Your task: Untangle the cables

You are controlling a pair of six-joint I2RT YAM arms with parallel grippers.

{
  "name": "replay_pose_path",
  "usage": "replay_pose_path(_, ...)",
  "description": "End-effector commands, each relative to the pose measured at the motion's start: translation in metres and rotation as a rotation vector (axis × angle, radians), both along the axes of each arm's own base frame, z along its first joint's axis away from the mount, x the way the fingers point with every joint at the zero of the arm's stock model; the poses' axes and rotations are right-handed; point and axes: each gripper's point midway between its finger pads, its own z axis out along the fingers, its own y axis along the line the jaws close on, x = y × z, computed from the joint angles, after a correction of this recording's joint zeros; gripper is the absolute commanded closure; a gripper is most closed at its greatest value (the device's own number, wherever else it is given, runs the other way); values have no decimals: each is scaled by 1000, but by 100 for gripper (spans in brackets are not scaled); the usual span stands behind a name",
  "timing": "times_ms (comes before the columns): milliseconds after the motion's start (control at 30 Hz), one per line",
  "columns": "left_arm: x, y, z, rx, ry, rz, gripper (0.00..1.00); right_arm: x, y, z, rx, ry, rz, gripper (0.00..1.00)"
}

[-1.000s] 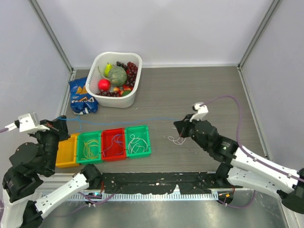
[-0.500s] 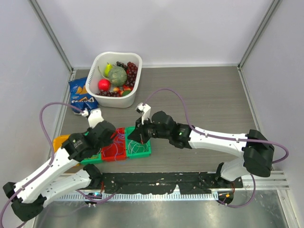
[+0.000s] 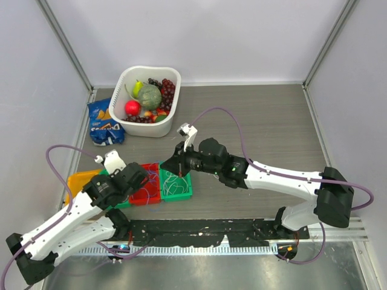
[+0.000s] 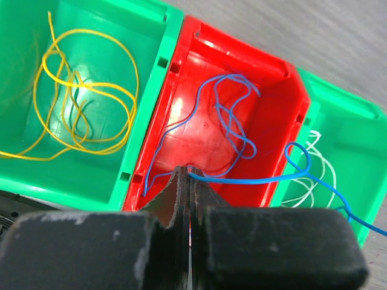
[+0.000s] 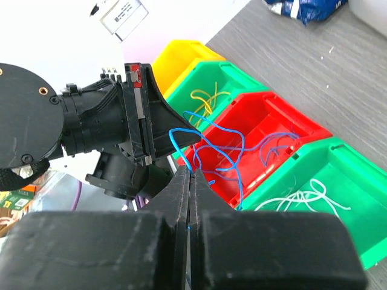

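Next, I open my right gripper to let go of the blue cable, now held just above the red bin, inside the red bin (image 3: 144, 185) (image 5: 247, 148) that sits between the green bins.
A blue cable (image 4: 242, 180) runs between my two grippers, its loops hanging in the air above the bins (image 4: 275, 118). My left gripper (image 4: 187, 172) is shut on one part of it, low over the red bin's near wall. My right gripper (image 5: 192, 172) is shut on another part of it (image 5: 179, 150), just above the red bin (image 5: 254, 109) and close to the left gripper's fingers (image 5: 163, 136). In the top view both grippers, left (image 3: 144, 175) and right (image 3: 172, 165), meet over the bins. A yellow cable (image 4: 77, 84) lies in the left green bin. A white cable (image 4: 314, 151) lies in the right green bin.
Four small bins stand in a row: yellow (image 3: 81, 184), green, red (image 3: 147, 192), green (image 3: 176, 187). A white basket (image 3: 170, 118) of fruit and a blue snack bag (image 3: 104, 124) sit behind them. Purple arm hoses loop above the table.
A second ago the arms were far apart with the blue cable stretched taut between them. Both grippers have since come together over the bins, and the cable now hangs slack above them.
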Motion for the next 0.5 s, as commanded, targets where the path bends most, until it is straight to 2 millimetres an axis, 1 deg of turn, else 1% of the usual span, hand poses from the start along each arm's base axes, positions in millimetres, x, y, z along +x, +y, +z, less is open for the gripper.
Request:
replay_pose_path(0,16,16,49,5,-165,74,100,14,5,75,182,-77,-60,99)
replay_pose_path(100,27,24,83,6,-304,59,100,23,11,91,238,-91,-88,99)
replay_pose_path(133,31,26,91,21,-337,51,100,27,15,90,241,-91,-93,99)
replay_pose_path(167,34,27,97,30,-362,49,100,30,17,97,268,-102,-103,99)
replay_pose_path(200,36,29,101,41,-380,58,100,33,23,90,259,-100,-105,99)
replay_pose_path(233,39,30,101,62,-390,60,100,39,25,95,287,-117,-118,99)
replay_pose_path(267,41,29,96,85,-384,56,100,43,32,82,270,-126,-113,99)
replay_pose_path(300,43,28,91,101,-375,55,100,44,35,85,300,-150,-106,99)
replay_pose_path(333,44,26,84,114,-360,50,100,48,42,65,273,-153,-98,99)
replay_pose_path(367,44,23,75,115,-336,41,100,50,46,60,287,-166,-90,99)
replay_pose_path(433,43,16,61,94,-298,35,100,54,58,28,233,-141,-68,99)
replay_pose_path(467,42,12,54,77,-281,28,100,50,61,17,206,-124,-45,99)
